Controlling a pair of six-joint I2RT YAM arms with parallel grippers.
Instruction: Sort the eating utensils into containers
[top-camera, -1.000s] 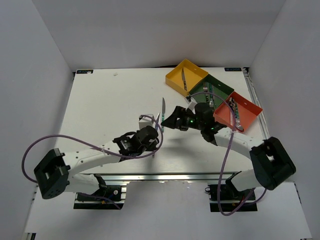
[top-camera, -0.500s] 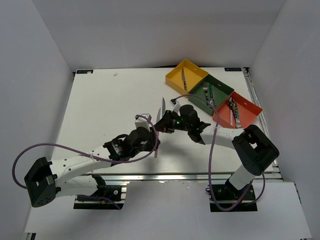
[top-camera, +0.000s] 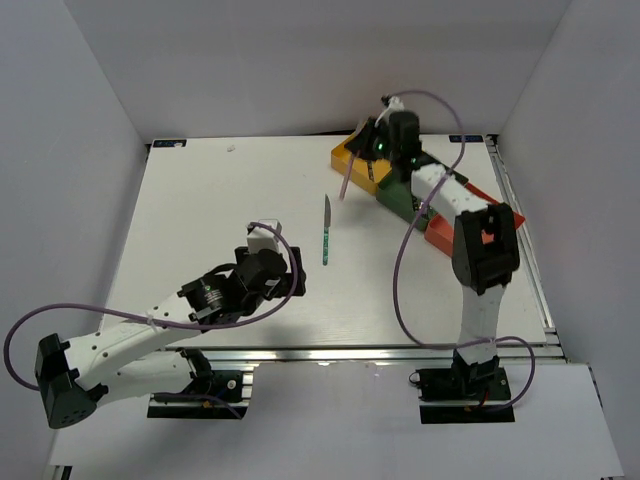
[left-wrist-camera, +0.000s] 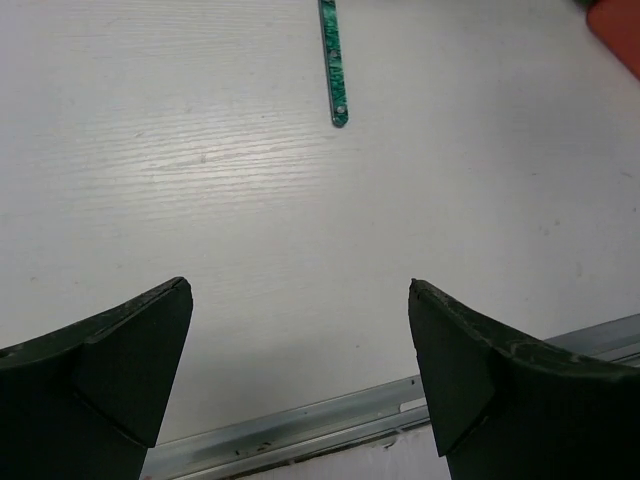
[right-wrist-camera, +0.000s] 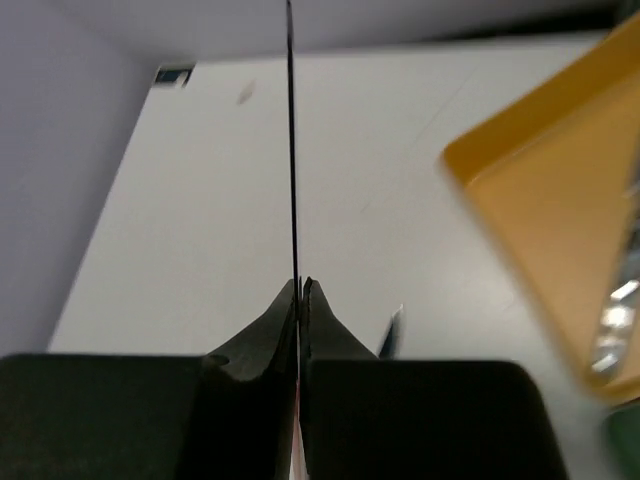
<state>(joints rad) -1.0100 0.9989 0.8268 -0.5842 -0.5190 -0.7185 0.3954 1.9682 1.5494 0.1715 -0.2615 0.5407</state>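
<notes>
The knife on the table is next for my left gripper, which should go to it and close near the back end of its teal handle (top-camera: 325, 254) (left-wrist-camera: 335, 78).
My right gripper (top-camera: 368, 150) (right-wrist-camera: 300, 283) is shut on a pink-handled utensil (top-camera: 346, 185) (right-wrist-camera: 291, 140), seen edge-on, and holds it above the left edge of the yellow container (top-camera: 350, 158) (right-wrist-camera: 560, 230). The dark green container (top-camera: 393, 193) and the red-orange container (top-camera: 437, 222) adjoin it, mostly hidden by the right arm. A knife with a teal patterned handle (top-camera: 326, 232) (left-wrist-camera: 332, 60) lies on the table. Nearer the front edge, my left gripper (top-camera: 283, 272) (left-wrist-camera: 300, 285) stands open and holds nothing.
The right arm stretches over the green and red-orange containers to the back of the table. A metal rail (left-wrist-camera: 330, 430) runs along the near table edge just below the left gripper. White walls enclose the table on three sides.
The left gripper opened, let go of the pink-handled utensil and drew back to the left. The right gripper shut on the utensil and carried it from mid-table to the yellow container.
</notes>
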